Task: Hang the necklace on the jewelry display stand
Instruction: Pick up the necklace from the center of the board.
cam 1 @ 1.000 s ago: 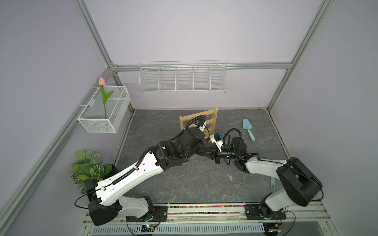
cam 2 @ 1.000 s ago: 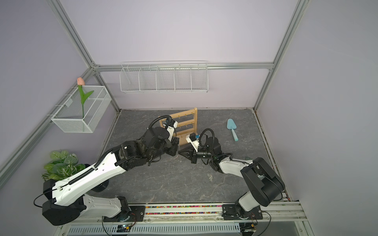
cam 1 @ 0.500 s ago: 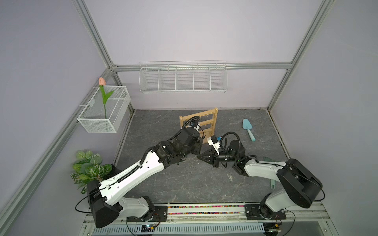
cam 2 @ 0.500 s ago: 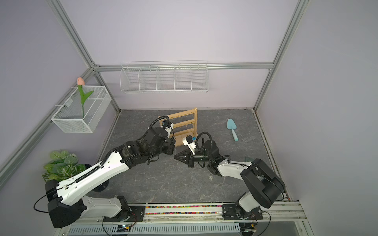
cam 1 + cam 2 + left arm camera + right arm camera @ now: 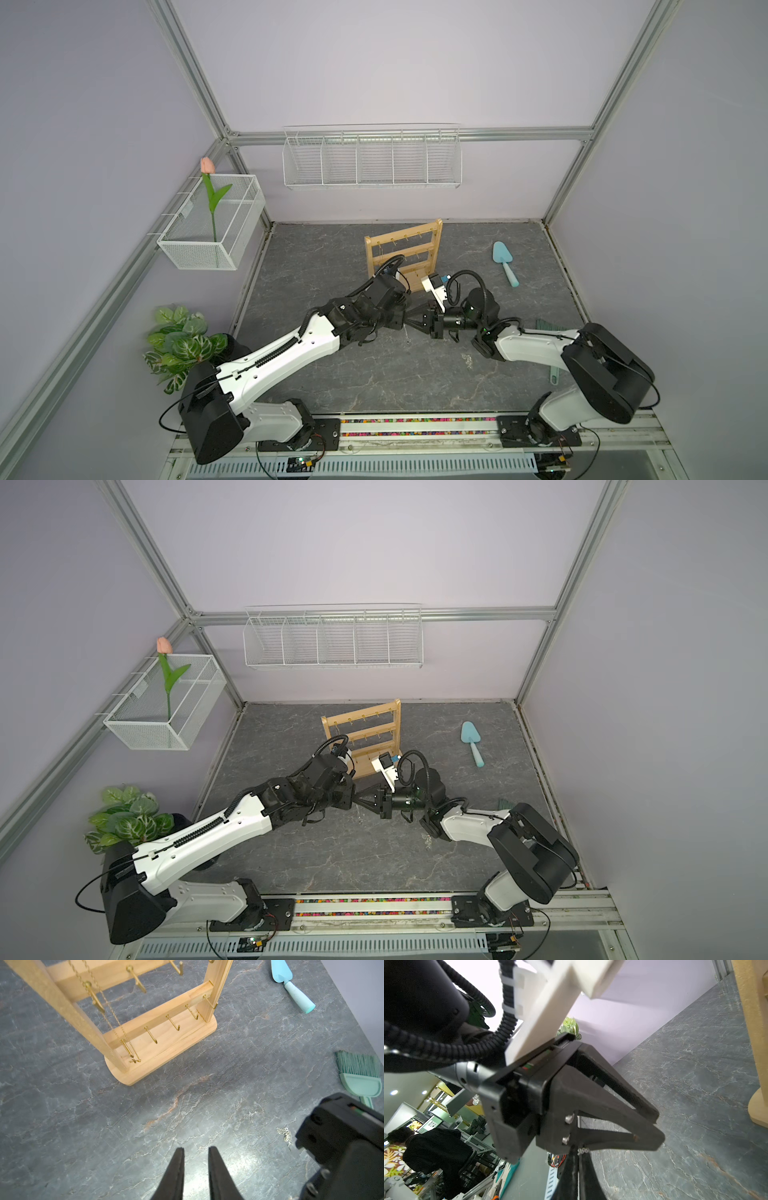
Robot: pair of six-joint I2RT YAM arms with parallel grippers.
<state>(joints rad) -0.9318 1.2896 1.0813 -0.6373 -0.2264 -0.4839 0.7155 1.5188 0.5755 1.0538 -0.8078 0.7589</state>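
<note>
The fingers of my left gripper reach past the necklace's links at my right gripper's fingers, so my left gripper needs to back away and pinch those links [image 5: 582, 1150].
The jewelry display stand [image 5: 403, 249] [image 5: 361, 729] is a light wooden rack with gold hooks at the table's back middle. A gold chain [image 5: 116, 1020] hangs on it near one upright. In both top views my two grippers meet tip to tip in front of the stand. My right gripper [image 5: 577, 1154] [image 5: 410, 323] is shut, with a few silver links of the necklace [image 5: 583, 1150] showing at its tips. My left gripper [image 5: 195, 1149] [image 5: 401, 322] has its jaws slightly apart with only bare table between them. A small silver chain heap [image 5: 284, 1134] lies on the table beside the right gripper's body.
A blue trowel [image 5: 503, 264] lies at the back right and a green hand brush [image 5: 359, 1076] near the right arm. A white wire basket [image 5: 372, 158] hangs on the back wall. A mesh basket with a tulip [image 5: 212, 224] and a plant [image 5: 183, 345] are at the left.
Both grippers have drawn away from the stand toward the front, staying tip to tip. The left gripper's jaws have parted a little; the right stays shut.
</note>
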